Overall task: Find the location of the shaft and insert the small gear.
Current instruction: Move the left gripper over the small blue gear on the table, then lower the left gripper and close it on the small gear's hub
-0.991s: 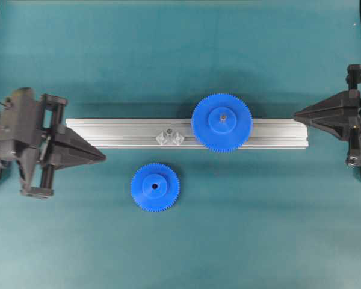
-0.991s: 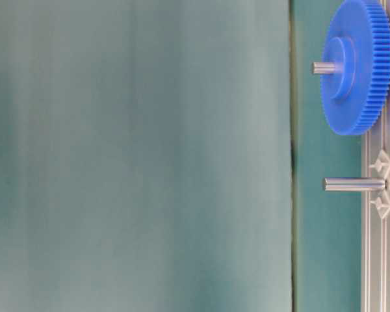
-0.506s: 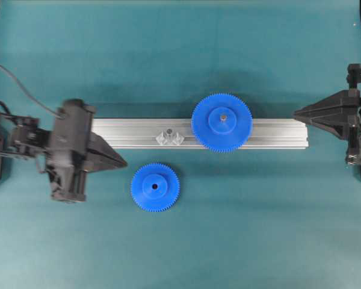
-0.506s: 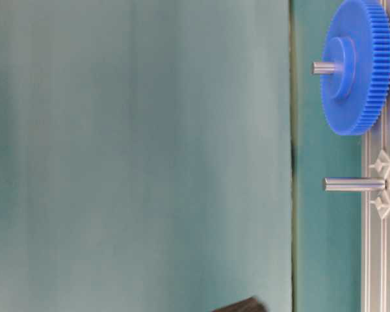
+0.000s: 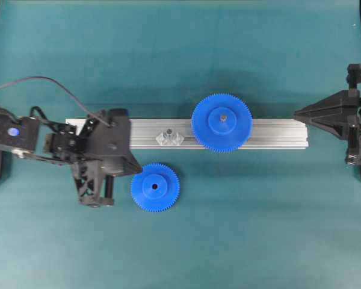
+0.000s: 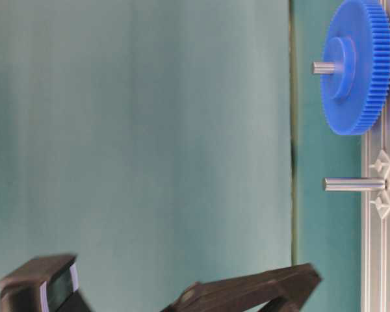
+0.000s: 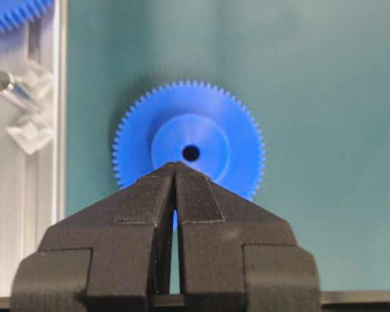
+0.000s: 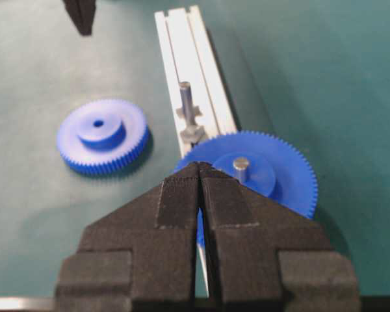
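Note:
The robot's left gripper should close on the raised hub [image 5: 154, 186] [image 7: 190, 149] of the small gear, with its fingers on opposite sides of the centre hole.
The small gear [image 5: 155, 187] lies flat on the teal mat just in front of the rail, bright blue with a raised hub and a dark centre hole. My left gripper [image 5: 137, 170] is shut with nothing in it. Its tips hover at the gear's left edge, and in the left wrist view they [image 7: 175, 166] point at the small gear [image 7: 190, 146] just short of the hole. The shaft [image 5: 169, 132] stands bare on the rail, a thin silvery peg [image 6: 354, 184] on a faceted base. My right gripper [image 5: 296, 112] is shut and empty at the rail's right end.
A larger blue gear [image 5: 221, 122] sits on its own grey pin on the aluminium rail [image 5: 277, 133], right of the shaft. In the right wrist view this big gear [image 8: 273, 172] lies just beyond the shut right gripper [image 8: 199, 164], with the shaft [image 8: 186, 97] and small gear [image 8: 103, 135] further off.
My left arm has swung right from the table's left edge and tilted down over the small gear's left side, coming into the table-level view. The right arm and both gears have not moved.

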`<state>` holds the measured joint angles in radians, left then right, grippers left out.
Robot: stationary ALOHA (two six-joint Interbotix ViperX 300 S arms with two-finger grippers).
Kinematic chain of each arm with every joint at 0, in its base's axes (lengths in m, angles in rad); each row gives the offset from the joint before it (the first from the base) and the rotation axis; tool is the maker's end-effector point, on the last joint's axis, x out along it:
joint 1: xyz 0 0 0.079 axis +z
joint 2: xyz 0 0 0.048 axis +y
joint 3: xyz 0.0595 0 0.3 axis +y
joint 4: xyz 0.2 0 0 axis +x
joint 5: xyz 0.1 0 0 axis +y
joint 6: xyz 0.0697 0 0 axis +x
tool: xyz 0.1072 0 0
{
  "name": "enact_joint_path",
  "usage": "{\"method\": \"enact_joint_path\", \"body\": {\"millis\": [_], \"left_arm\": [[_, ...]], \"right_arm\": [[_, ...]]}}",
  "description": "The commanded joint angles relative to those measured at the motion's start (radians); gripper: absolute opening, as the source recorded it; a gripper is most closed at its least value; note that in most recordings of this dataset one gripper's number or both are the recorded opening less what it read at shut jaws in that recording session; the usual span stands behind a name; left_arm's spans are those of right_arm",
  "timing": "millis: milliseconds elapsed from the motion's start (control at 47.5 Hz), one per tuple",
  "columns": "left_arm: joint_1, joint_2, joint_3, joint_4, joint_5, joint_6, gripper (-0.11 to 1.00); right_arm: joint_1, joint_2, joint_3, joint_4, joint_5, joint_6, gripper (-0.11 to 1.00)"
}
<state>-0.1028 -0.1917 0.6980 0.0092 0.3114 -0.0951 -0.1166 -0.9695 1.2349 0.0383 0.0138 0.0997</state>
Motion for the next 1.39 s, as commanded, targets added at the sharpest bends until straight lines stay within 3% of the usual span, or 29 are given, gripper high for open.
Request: {"method": "enact_joint_path", "body": {"millis": [0,295,906,1370], "left_arm": [[-0.011,0.009,-0.04,0.003,0.014,-0.003,-0.02],[-0.026,0.075,-0.103,0.003,0.064,-0.006,-0.02],[-0.037,0.261,-0.287,0.003,0.279,-0.005,-0.02],[-0.037,0.318,-0.337,0.002,0.359,-0.002,-0.02]], "right_arm": [[-0.003,0.011,-0.015,0.002,-0.005,0.009,0.0],[-0.003,0.009,-0.011,0.0,-0.005,0.009,0.0],[-0.003,0.003,-0.005,0.0,0.031,0.009,0.0],[-0.003,0.003,0.002,0.002,0.026,0.009,0.0]]}}
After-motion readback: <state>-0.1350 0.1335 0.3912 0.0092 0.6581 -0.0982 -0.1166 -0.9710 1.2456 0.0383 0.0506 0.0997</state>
